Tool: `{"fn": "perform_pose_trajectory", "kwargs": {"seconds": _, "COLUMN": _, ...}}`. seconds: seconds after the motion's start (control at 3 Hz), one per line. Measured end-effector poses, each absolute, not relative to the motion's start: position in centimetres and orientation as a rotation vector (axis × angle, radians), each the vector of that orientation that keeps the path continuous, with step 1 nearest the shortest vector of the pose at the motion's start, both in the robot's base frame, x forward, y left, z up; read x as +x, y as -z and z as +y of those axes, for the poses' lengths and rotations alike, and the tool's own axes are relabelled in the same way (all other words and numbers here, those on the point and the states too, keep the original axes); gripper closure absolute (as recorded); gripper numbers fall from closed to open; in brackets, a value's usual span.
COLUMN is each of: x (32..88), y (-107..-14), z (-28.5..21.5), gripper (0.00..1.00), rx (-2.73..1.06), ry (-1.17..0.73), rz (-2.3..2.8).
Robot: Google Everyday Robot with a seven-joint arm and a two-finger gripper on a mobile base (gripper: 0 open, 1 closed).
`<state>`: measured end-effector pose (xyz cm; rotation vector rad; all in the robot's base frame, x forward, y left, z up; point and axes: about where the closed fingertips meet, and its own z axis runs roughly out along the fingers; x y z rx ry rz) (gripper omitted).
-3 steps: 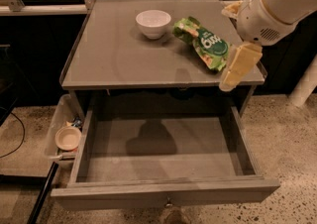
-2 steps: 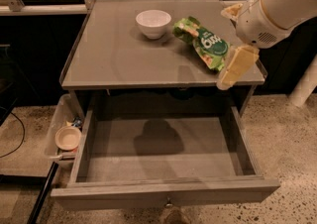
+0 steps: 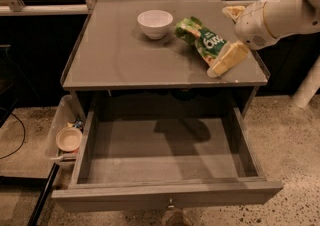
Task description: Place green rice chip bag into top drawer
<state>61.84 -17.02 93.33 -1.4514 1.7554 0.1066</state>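
Observation:
The robot's gripper needs to move in over the green rice chip bag and close on the bag's middle [image 3: 207, 43], between the bag's near end and the white bowl.
The green rice chip bag [image 3: 206, 43] lies on the grey table top [image 3: 115, 55], right of centre, with its dark green logo facing up. My gripper [image 3: 226, 61] hangs from the white arm at the right; its cream fingers [image 3: 229, 59] sit over the bag's near right end. The top drawer [image 3: 165, 190] is pulled wide open below the table, and its grey inside is bare. A small knob [image 3: 171, 204] sits on its front panel.
A small white bowl [image 3: 155, 23] stands on the table just left of the bag. A clear plastic bin [image 3: 61, 129] with a small cream dish [image 3: 68, 139] sits on the floor left of the drawer. A white post [image 3: 306, 87] stands at the right.
The arm and gripper have shifted slightly left and down toward the bag's near end. The bag, bowl and drawer have not moved.

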Motion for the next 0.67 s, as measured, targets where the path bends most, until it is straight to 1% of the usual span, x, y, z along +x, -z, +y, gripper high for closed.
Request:
{"fn": "perform_pose_trajectory", "kwargs": {"seconds": 0.33, "x": 64.8, "y": -92.6, "z": -16.4, "gripper": 0.00, "rx": -1.380, "ry": -0.196, "rz": 1.718}}
{"fn": "perform_pose_trajectory", "kwargs": {"seconds": 0.67, "x": 67.2, "y": -91.4, "z": -16.1, "gripper": 0.00, "rx": -1.338, "ry": -0.243, "rz": 1.712}}
